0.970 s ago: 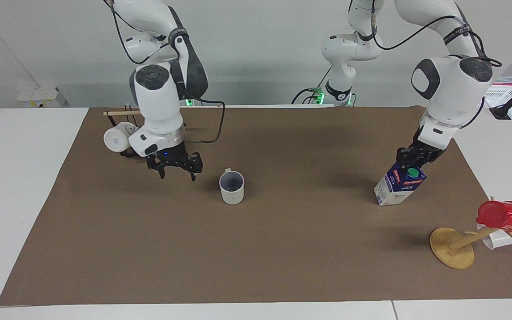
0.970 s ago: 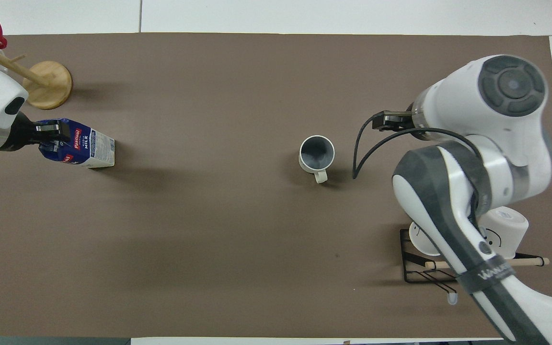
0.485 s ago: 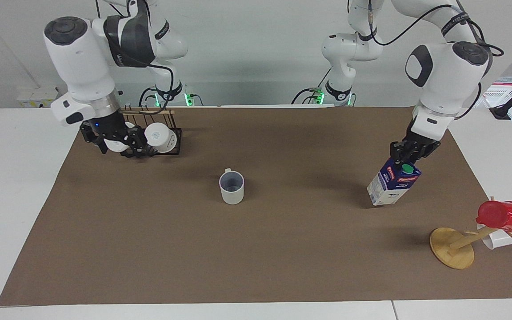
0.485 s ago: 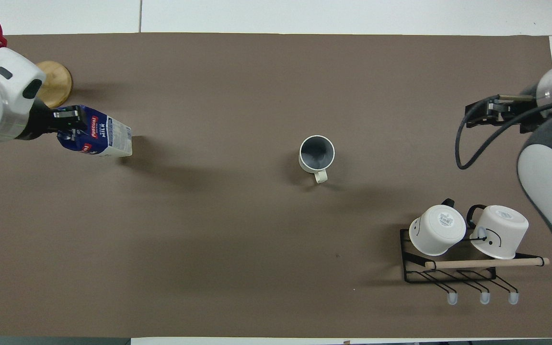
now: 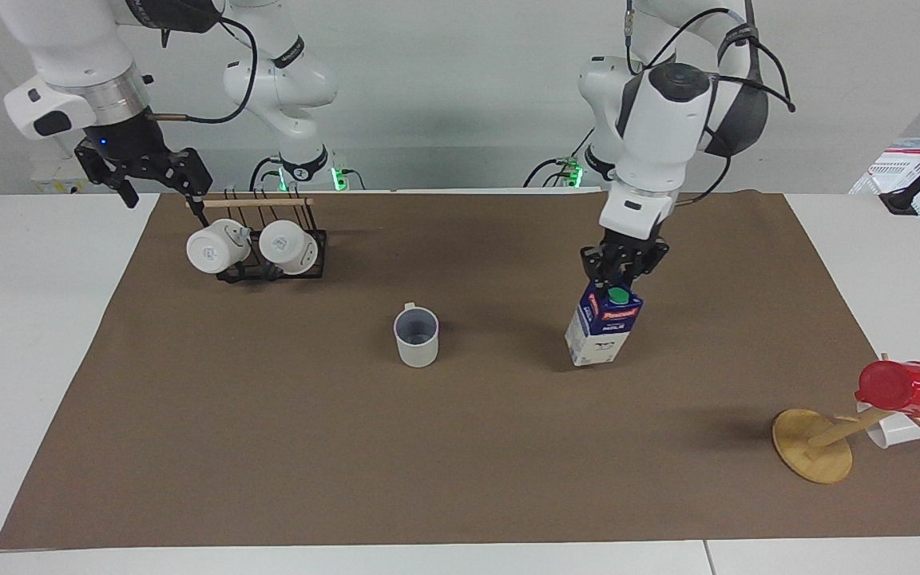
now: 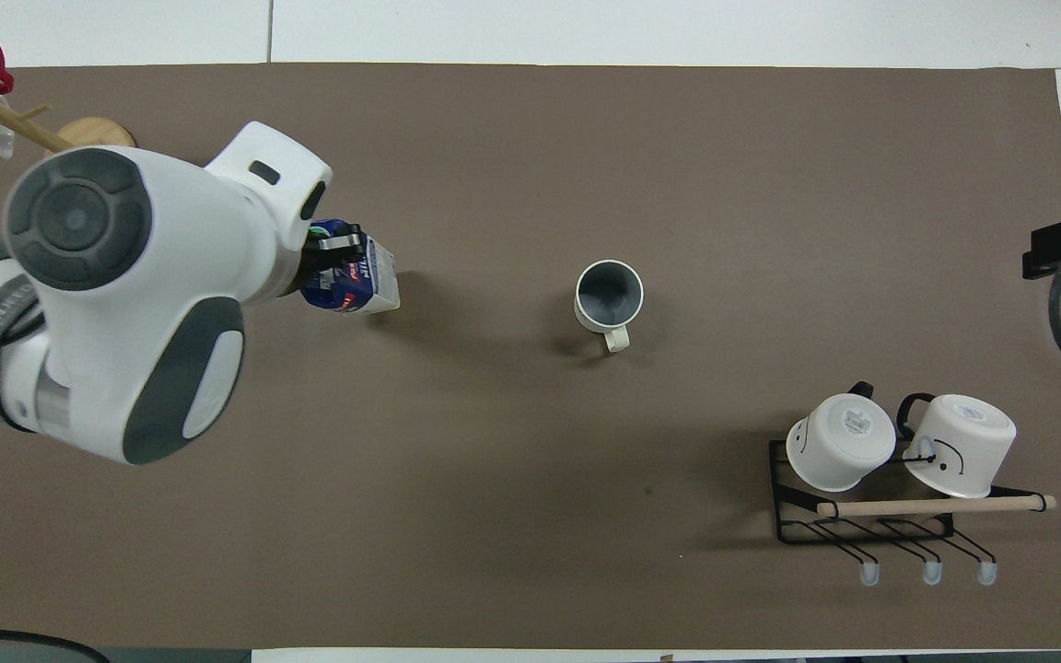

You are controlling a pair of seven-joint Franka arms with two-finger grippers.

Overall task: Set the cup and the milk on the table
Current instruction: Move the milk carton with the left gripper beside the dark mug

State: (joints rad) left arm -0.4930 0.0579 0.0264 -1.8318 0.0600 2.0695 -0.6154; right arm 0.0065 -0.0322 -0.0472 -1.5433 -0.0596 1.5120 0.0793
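Observation:
The milk carton, now hanging slightly tilted well away from the cup, will be let go by my left gripper on the brown sheet (image 6: 534, 305) beside the pale grey cup, on the mug tree side.
The pale grey cup (image 5: 416, 337) stands upright on the brown sheet of the table (image 5: 460, 463) near its middle, handle toward the robots; it also shows in the overhead view (image 6: 609, 295). My left gripper (image 5: 622, 270) is shut on the top of the milk carton (image 5: 602, 329), which hangs slightly tilted with its base at or just above the sheet, well away from the cup toward the left arm's end. The overhead view shows the carton (image 6: 360, 284) partly under the left arm. My right gripper (image 5: 158, 177) is open and empty, raised over the table's edge beside the mug rack.
A black wire rack (image 5: 268, 267) with two white mugs (image 6: 842, 442) stands at the right arm's end, nearer to the robots than the cup. A wooden mug tree (image 5: 813, 446) with a red cup (image 5: 903, 388) stands at the left arm's end.
My left gripper has carried the milk carton toward the middle of the table, closer to the cup. My right gripper has risen and drawn away from the cup to its own end.

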